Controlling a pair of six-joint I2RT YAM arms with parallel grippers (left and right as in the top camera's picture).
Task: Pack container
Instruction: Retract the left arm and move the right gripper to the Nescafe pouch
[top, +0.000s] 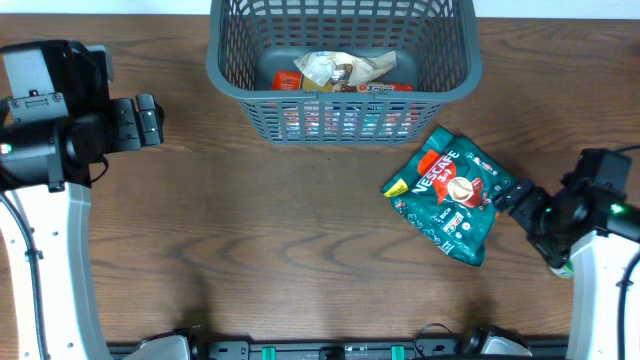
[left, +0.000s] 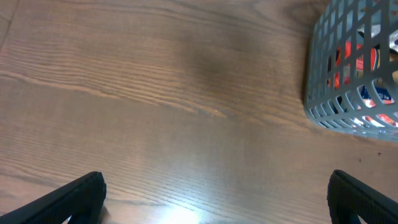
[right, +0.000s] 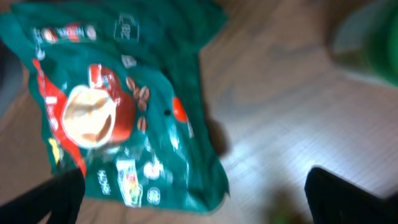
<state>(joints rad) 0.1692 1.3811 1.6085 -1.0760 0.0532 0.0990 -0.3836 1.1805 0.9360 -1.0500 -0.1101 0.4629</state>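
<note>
The printed red cup shows on the green Nescafe pouch. Next, my right gripper closes on the middle of the edge (top: 494, 203) (right: 186, 74) beside that red cup.
The container (top: 228, 72), a large dark grey slotted basket, stands at the back centre and holds several snack packets (top: 340, 72). Its corner shows at the right of the left wrist view (left: 323, 93). A green Nescafe pouch (top: 450, 192) lies flat on the table in front of the basket's right end; it also shows in the right wrist view (right: 118, 106). My right gripper (top: 510, 200) is open at the pouch's right edge, its fingers (right: 193, 193) spread either side of the pouch's near corner. My left gripper (top: 150, 122) is open and empty over bare table at the left (left: 214, 199).
A green and white object (top: 562, 268) lies by the right arm near the table's right side, mostly hidden; a blurred green shape (right: 367, 43) shows in the right wrist view. Bare wood table (top: 280, 240) lies in the middle and front.
</note>
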